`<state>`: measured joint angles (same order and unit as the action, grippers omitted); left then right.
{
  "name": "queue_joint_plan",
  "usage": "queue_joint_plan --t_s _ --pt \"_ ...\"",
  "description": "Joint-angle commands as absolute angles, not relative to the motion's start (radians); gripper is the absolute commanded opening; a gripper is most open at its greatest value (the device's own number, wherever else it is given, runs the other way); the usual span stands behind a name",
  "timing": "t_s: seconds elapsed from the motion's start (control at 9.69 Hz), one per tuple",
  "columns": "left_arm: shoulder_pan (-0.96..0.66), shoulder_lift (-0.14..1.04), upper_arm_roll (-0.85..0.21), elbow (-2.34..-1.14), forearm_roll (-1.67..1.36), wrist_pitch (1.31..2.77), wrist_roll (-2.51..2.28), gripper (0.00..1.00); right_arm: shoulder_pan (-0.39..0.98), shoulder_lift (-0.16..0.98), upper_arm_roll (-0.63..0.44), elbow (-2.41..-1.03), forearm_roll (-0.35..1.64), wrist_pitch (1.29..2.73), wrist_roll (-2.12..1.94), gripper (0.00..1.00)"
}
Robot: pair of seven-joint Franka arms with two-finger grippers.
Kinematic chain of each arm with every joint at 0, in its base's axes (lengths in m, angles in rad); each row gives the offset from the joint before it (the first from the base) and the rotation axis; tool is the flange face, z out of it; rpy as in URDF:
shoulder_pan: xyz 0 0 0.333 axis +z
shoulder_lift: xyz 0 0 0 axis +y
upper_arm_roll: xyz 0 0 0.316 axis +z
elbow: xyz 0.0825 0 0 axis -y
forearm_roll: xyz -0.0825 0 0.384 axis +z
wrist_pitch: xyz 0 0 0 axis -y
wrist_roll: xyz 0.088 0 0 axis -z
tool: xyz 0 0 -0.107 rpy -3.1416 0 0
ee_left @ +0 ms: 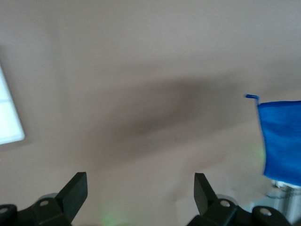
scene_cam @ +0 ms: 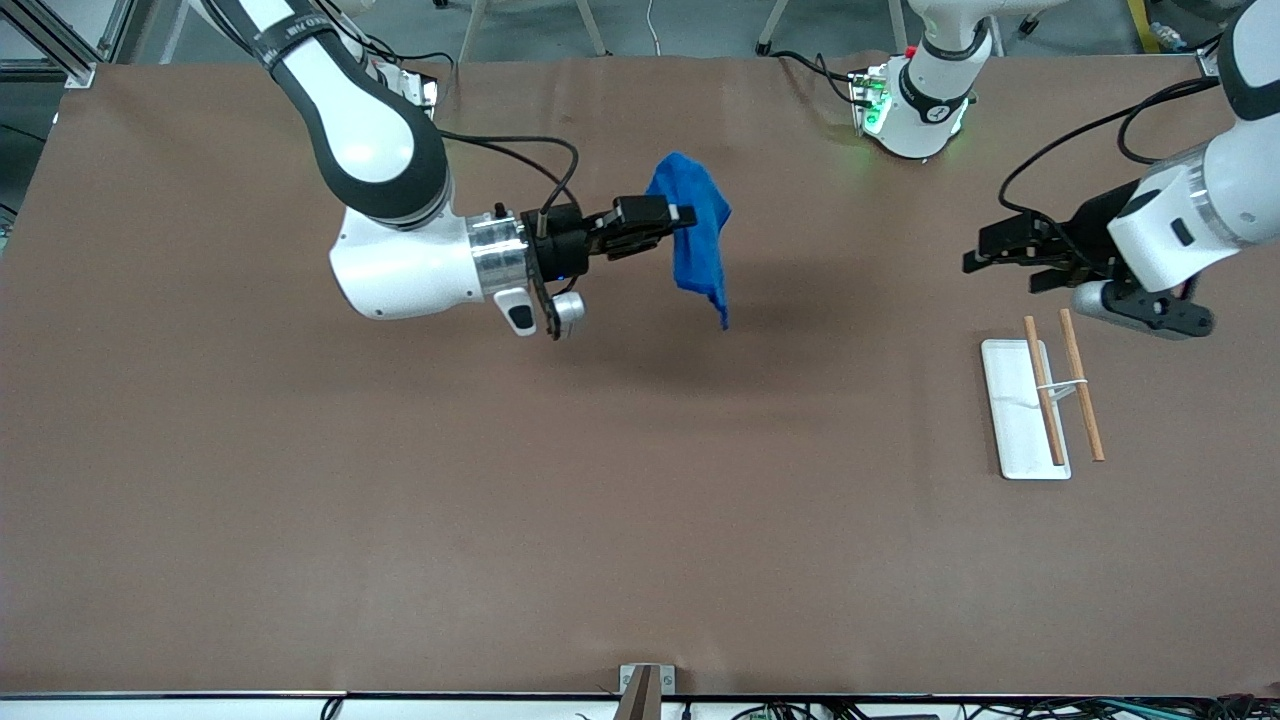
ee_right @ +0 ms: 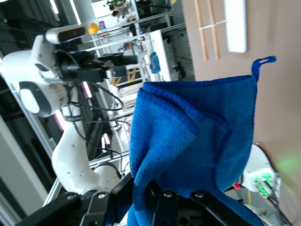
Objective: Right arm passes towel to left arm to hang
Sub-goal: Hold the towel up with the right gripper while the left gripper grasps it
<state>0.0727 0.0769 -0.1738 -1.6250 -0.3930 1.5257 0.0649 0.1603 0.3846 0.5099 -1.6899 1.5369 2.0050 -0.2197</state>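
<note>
I should next take hold of the towel's hanging side [scene_cam: 716, 257] [ee_left: 266, 148] with my left gripper, between my right gripper's fingers and the corner with the small loop.
The towel [scene_cam: 694, 232], bright blue, hangs in the air from my right gripper [scene_cam: 672, 221], which is shut on its upper edge over the middle of the table. In the right wrist view the towel [ee_right: 197, 150] fills the middle, with its small loop [ee_right: 261, 63] at one corner. My left gripper [scene_cam: 975, 255] is open and empty, held above the table toward the left arm's end, apart from the towel. In the left wrist view its fingers [ee_left: 75, 190] stand wide apart, and the towel's edge [ee_left: 282, 136] and loop [ee_left: 252, 97] show off to one side.
A white flat base [scene_cam: 1020, 410] with two thin wooden rods [scene_cam: 1082, 398] lies on the brown table toward the left arm's end, nearer to the front camera than the left gripper. It also shows in the right wrist view [ee_right: 235, 26].
</note>
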Motion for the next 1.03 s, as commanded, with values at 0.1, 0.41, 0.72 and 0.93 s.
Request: queue_joint_plan --t_s 0.1,0.41,0.72,0.93 --pt "0.081 0.078 -0.178 -1.77 -0.614 1.519 0.156 0.97 0.159 0.452 0.574 -1.7 1.718 2.026 -0.426 0.0" --pt "0.074 0.08 -0.179 -1.87 -0.771 1.523 0.198 0.97 0.167 0.537 0.618 -1.69 1.854 2.025 -0.644 0.0" --pt "0.072 0.095 -0.181 -1.984 -0.924 1.557 0.283 0.95 0.167 0.549 0.656 -1.671 1.929 2.025 -0.685 0.0" --pt "0.077 0.135 -0.179 -2.049 -1.047 1.559 0.429 0.93 0.167 0.549 0.658 -1.66 1.94 2.025 -0.689 0.0"
